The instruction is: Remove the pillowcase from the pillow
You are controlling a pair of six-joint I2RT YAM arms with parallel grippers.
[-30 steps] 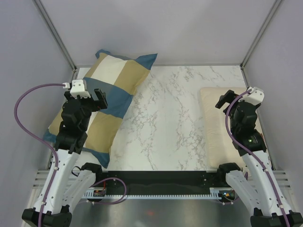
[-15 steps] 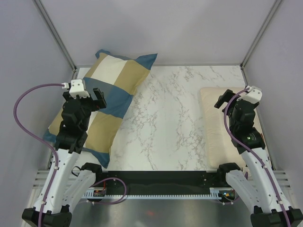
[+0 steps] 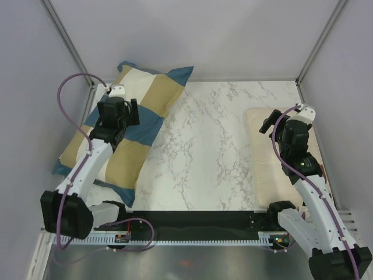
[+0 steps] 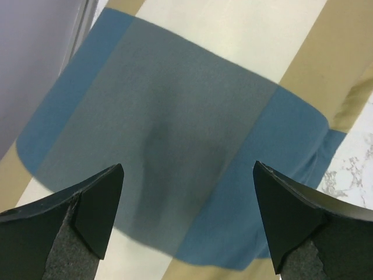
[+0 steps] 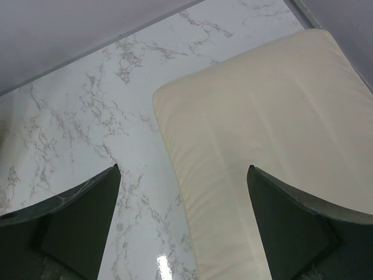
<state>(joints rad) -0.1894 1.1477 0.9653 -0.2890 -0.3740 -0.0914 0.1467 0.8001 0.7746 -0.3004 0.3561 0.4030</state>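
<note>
My left gripper is going to the pillowcase next. It will close on the blue middle band (image 3: 140,122) (image 4: 224,134) of the pillowcase, near where the far cream and tan blocks meet.
The pillowcase (image 3: 148,93), in blocks of steel blue, tan and cream, lies full and plump along the table's left side, its far corner leaning on the back wall. The pillow is hidden inside it. My left gripper (image 3: 120,116) hovers open just above its blue middle band; the left wrist view shows the pillowcase (image 4: 175,111) between the wide-apart fingers of the left gripper (image 4: 187,170), with nothing held. My right gripper (image 3: 269,122) stands open over the right side, empty, and in its own view the right gripper (image 5: 182,169) straddles a cushion's edge.
A flat plain cream cushion (image 3: 263,160) lies at the right edge, seen as the cushion (image 5: 268,134) in the right wrist view. The white marble table top (image 3: 204,146) spans the middle. Grey walls and metal posts (image 3: 70,44) close in the back and sides.
My left arm has swung farther out, lowering its open gripper over the pillowcase's middle. The right gripper has shifted slightly left.
</note>
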